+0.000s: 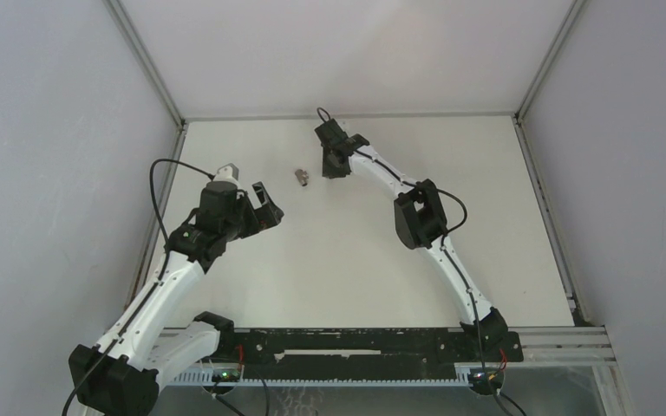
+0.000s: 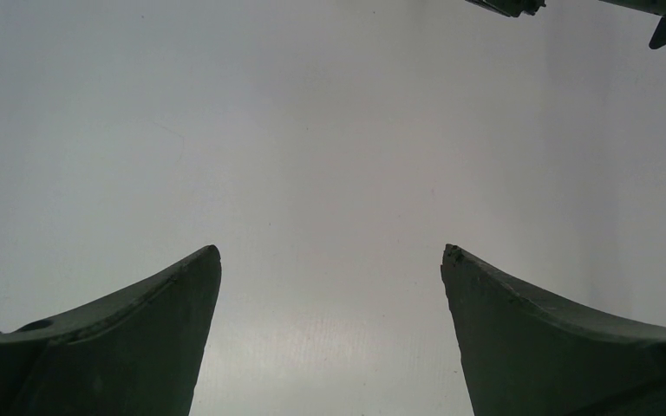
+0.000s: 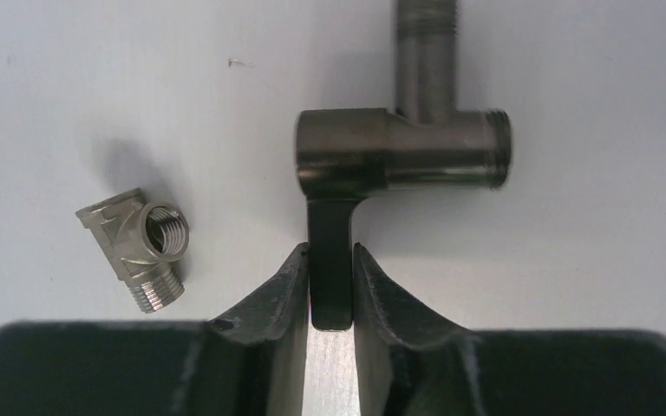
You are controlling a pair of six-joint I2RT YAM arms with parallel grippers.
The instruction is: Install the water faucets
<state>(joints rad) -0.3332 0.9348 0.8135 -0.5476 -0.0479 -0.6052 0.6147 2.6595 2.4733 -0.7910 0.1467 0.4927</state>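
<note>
I will release the tap with my right gripper on the bare middle of the white table (image 1: 385, 246), closer to the black rail.
In the right wrist view the dark grey-brown T-shaped tap piece (image 3: 399, 147) is held just above the white table, with its thin flat lever (image 3: 329, 260) pointing back between my fingers. My right gripper (image 3: 330, 251) is shut on that lever. The small silvery threaded fitting (image 3: 134, 247) lies loose on the table to the left of the fingers, apart from them. In the top view the right gripper (image 1: 336, 167) is at the back middle, the fitting (image 1: 301, 177) is just to its left, and the tap is hidden under the gripper. My left gripper (image 1: 264, 208) (image 2: 329, 256) is open and empty above bare table.
The table (image 1: 355, 260) is white, with grey walls left, right and behind. A black rail (image 1: 347, 342) with the arm bases runs along the near edge. Part of the right arm (image 2: 659, 17) shows at the top right of the left wrist view.
</note>
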